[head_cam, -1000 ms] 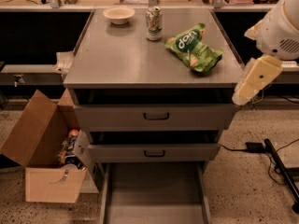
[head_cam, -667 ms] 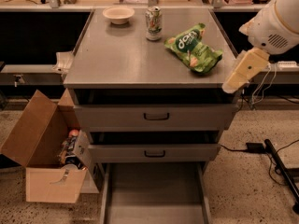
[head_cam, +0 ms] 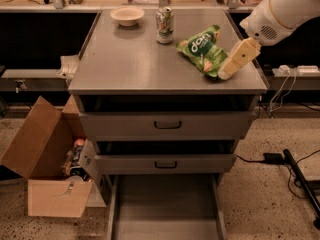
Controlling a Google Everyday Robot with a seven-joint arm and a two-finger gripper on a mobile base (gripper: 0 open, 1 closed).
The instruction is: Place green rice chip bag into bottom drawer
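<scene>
The green rice chip bag must be lifted to the bottom drawer, so my gripper will close on the green rice chip bag's edge (head_cam: 222, 59) nearest the white arm.
The green rice chip bag (head_cam: 201, 51) lies on the grey cabinet top (head_cam: 135, 64), right of the middle. My gripper (head_cam: 226, 73) hangs from the white arm (head_cam: 280, 9) at the upper right. Its cream tip is at the bag's right edge, near the top's front right corner; I cannot tell if it touches the bag. The bottom drawer (head_cam: 165, 206) is pulled out at the foot of the cabinet, and its grey floor is bare.
A white bowl (head_cam: 127, 15) and a green-and-white can (head_cam: 164, 25) stand at the back of the top. Two upper drawers (head_cam: 167, 125) stand slightly ajar. An open cardboard box (head_cam: 45, 164) sits on the floor at left. Cables and a plug (head_cam: 274, 158) lie at right.
My arm has swung left and toward the back; the gripper has gone from beside the cabinet's right edge to over the top, at the bag's right side. The bag has not moved.
</scene>
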